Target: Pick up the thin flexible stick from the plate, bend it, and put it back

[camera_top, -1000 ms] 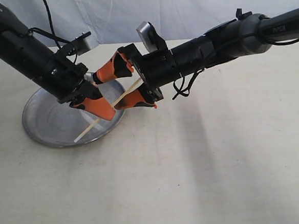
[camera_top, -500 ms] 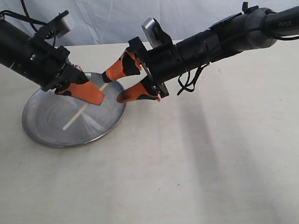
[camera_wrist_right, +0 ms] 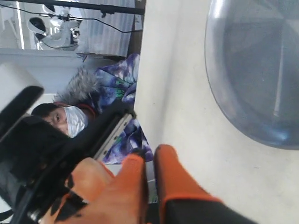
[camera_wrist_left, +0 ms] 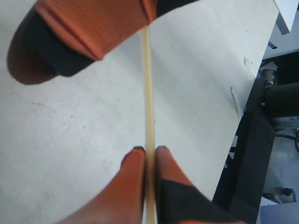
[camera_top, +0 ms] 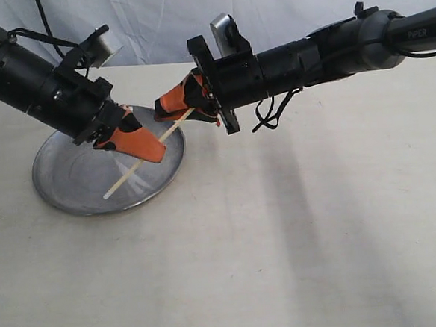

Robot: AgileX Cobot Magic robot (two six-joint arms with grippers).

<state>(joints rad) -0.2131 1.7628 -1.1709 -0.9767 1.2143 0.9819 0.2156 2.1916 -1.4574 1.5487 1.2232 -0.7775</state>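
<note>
My right gripper's shut fingers have the stick's upper end outside them, so my right gripper should back away, open and grab the part of the stick (camera_top: 174, 127) above my left gripper.
The thin flexible stick (camera_top: 122, 182) is a pale straight strand slanting up over the plate (camera_top: 59, 191), a round silver dish on the left of the table. My left gripper (camera_top: 154, 154) is shut on the stick near its middle. In the left wrist view the stick (camera_wrist_left: 148, 102) runs straight out from between those orange fingertips (camera_wrist_left: 135, 163). My right gripper (camera_top: 166, 107) reaches in from the right, jaws closed around the stick's upper end. In the right wrist view that gripper (camera_wrist_right: 149, 154) shows only a narrow gap, and the stick itself is hidden there. The stick looks straight.
A pale cloth-covered table (camera_top: 298, 233) spreads to the right and front. A white curtain (camera_top: 282, 9) hangs behind. The plate's rim (camera_wrist_right: 219, 107) shows in the right wrist view. A masked person (camera_wrist_right: 70, 119) is behind the table's edge.
The right gripper, open half a second ago, has closed at the stick's upper end. The left gripper has moved a little to the right, still holding the stick.
</note>
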